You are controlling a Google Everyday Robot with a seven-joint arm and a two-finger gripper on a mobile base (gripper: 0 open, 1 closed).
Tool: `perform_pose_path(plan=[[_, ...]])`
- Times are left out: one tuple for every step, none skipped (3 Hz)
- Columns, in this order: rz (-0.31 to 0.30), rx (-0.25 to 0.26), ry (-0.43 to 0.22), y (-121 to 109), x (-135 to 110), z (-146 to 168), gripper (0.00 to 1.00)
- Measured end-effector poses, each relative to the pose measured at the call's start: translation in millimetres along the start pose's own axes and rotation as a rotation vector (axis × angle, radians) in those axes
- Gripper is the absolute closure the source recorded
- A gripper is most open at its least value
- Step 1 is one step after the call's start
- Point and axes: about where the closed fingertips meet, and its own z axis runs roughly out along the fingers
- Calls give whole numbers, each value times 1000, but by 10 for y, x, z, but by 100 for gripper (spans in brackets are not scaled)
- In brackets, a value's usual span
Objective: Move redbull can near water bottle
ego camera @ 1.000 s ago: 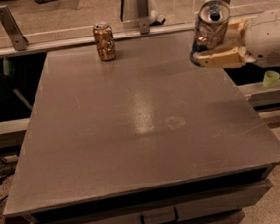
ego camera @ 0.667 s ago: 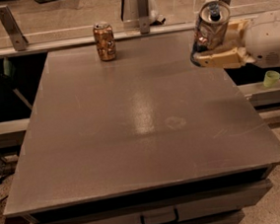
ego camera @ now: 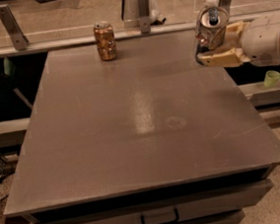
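Note:
I should release the redbull can at the grey table's side edge [ego camera: 222, 62], just in front of the water bottle.
The redbull can [ego camera: 210, 30], slim and silver with a shiny top, is held off the table at its far right edge. My gripper [ego camera: 216, 43] comes in from the right and is shut on the can, with one beige finger [ego camera: 222, 57] under it and the other behind it. The can tilts so that its top faces the camera. A white cap [ego camera: 210, 1] of the water bottle shows just above and behind the can. The rest of the bottle is hidden by the can and gripper.
An orange-brown can [ego camera: 105, 40] stands upright at the far middle of the grey table [ego camera: 141, 124]. Metal posts [ego camera: 9, 25] line a rail behind the table. A small green cup [ego camera: 272, 77] sits off the table's right side. A drawer [ego camera: 155, 216] is below the front edge.

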Motion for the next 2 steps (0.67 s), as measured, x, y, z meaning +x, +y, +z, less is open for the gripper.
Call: perform_pose_path(plan=[[62,69,45,-290,480,153,100],[140,122,83,-507,914,315,100]])
